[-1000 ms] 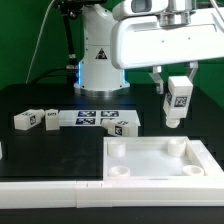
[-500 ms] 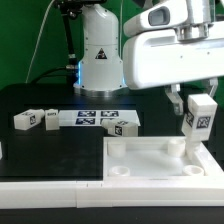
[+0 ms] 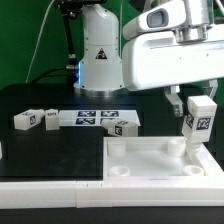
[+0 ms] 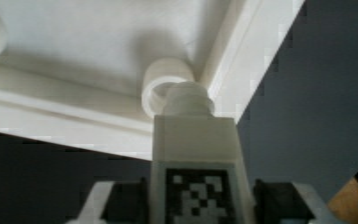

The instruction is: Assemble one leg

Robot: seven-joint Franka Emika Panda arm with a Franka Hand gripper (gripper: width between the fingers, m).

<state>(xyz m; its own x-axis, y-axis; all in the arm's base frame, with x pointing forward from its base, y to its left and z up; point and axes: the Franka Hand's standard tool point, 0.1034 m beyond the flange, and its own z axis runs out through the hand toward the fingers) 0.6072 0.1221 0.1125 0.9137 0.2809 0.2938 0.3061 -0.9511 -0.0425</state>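
Note:
My gripper is above the white tray panel's near corner socket (image 3: 194, 169) (image 4: 165, 94) and will let go of the leg standing in it.
My gripper (image 3: 197, 100) is shut on a leg (image 3: 200, 122), a small white square post with a black-and-white tag. I hold it upright over the near right corner of the large white tray panel (image 3: 150, 170), its lower end still above the round corner socket (image 3: 191, 150). In the wrist view the leg (image 4: 197, 150) runs from between my fingers down to the socket (image 4: 163, 82) by the panel's raised rim. The end is not inside the socket yet. Three more legs lie on the table: one at the left (image 3: 26, 120), one beside it (image 3: 48, 118), one further right (image 3: 121, 126).
The marker board (image 3: 85, 117) lies flat behind the panel, between the loose legs. A long white bar (image 3: 50, 188) runs along the front at the exterior view's left. The robot base (image 3: 98, 55) stands at the back. The panel has other round sockets, such as one at its near left (image 3: 120, 170).
From a second ago, my gripper carried the leg toward the exterior view's right and lower, to just above the near right corner socket. In the last half second it has barely moved.

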